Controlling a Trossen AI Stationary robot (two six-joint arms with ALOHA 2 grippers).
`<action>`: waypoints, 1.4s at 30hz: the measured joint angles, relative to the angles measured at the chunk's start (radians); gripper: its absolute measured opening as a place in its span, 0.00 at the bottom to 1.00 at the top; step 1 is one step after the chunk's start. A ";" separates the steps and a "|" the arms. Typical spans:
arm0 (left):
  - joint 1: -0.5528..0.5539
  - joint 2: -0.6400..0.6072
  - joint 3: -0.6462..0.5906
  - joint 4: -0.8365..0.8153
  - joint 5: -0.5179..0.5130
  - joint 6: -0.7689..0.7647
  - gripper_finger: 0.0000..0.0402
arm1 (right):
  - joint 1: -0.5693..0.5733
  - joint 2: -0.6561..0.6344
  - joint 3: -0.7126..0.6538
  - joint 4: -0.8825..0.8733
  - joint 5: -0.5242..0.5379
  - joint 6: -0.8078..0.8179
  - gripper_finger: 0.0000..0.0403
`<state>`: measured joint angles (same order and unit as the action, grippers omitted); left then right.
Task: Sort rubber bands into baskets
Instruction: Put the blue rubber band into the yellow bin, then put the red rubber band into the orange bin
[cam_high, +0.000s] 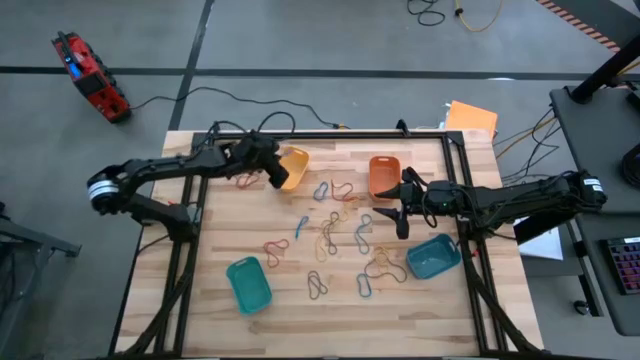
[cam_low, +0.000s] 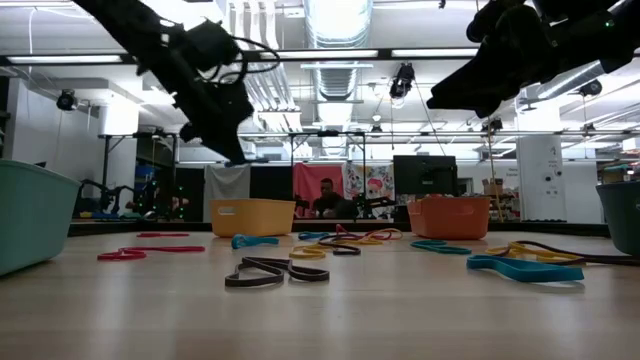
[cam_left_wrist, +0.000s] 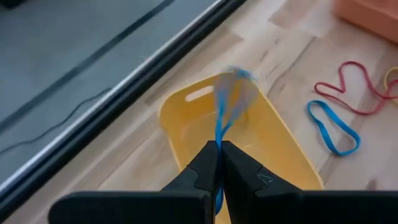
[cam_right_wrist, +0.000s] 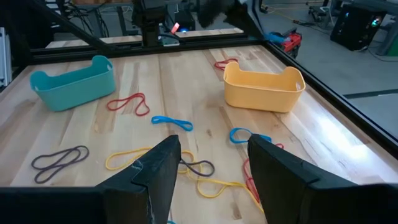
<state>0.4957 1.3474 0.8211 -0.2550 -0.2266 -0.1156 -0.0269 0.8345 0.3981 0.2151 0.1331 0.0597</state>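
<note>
Next, my left gripper releases the blue rubber band inside the yellow basket (cam_high: 290, 174) (cam_left_wrist: 242, 163) at the far side of the table.
My left gripper (cam_high: 281, 177) hovers over the yellow basket (cam_high: 293, 166) at the table's far side, shut on a blue rubber band (cam_left_wrist: 229, 99). My right gripper (cam_high: 402, 222) is open and empty above the table, near the orange basket (cam_high: 383, 175). Many rubber bands (cam_high: 330, 235) in red, blue, yellow, orange and grey lie flat on the wood at the middle. A teal-green basket (cam_high: 248, 283) stands near the front left and a blue-teal basket (cam_high: 433, 257) at the right. My left gripper pinches the blue band's lower end (cam_left_wrist: 218, 146) between its two fingertips (cam_left_wrist: 205, 163). The band's free loop (cam_left_wrist: 235, 87) sticks out past the tips, blurred, over the yellow basket's hollow (cam_left_wrist: 249, 140), clear of the table.
A black frame (cam_high: 330, 132) rims the table. Black cables (cam_high: 240, 95) run off the far edge. In the low view a person (cam_low: 325, 200) sits in the room beyond the table.
</note>
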 joint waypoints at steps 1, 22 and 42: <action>0.000 0.020 0.008 0.001 0.000 -0.001 0.00 | 0.000 0.000 0.000 0.000 0.000 0.000 0.45; -0.001 0.146 0.047 -0.043 0.008 -0.001 0.00 | 0.000 0.000 0.000 -0.001 0.000 0.011 0.45; -0.001 0.146 0.047 -0.045 0.007 -0.002 0.18 | 0.000 0.000 0.000 -0.001 0.000 0.011 0.45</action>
<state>0.4946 1.4933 0.8680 -0.2996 -0.2192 -0.1177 -0.0269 0.8341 0.3981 0.2138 0.1332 0.0711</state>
